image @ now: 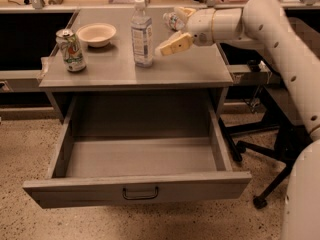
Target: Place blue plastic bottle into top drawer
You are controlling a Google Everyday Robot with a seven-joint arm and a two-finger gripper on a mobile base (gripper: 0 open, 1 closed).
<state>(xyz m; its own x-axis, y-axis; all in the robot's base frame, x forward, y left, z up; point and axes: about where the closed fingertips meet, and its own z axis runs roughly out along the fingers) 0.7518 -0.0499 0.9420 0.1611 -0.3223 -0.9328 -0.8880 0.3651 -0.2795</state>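
Note:
The robot's gripper will next close around the middle of the blue plastic bottle [142,36], well below the bottle's white cap.
The blue plastic bottle [142,34] stands upright on the grey cabinet top [110,71], clear with a white cap and a pale label. My gripper [169,30] is just to the right of it at label height, open and empty, with one yellowish finger [173,44] pointing at the bottle. The top drawer [75,191] below is pulled fully out and empty, its dark loop handle [140,193] centred on the front panel.
A soda can [71,50] and a white bowl [97,34] sit on the left of the cabinet top. A smaller clear bottle [172,20] lies behind my gripper. An office chair base [265,184] stands on the floor to the right.

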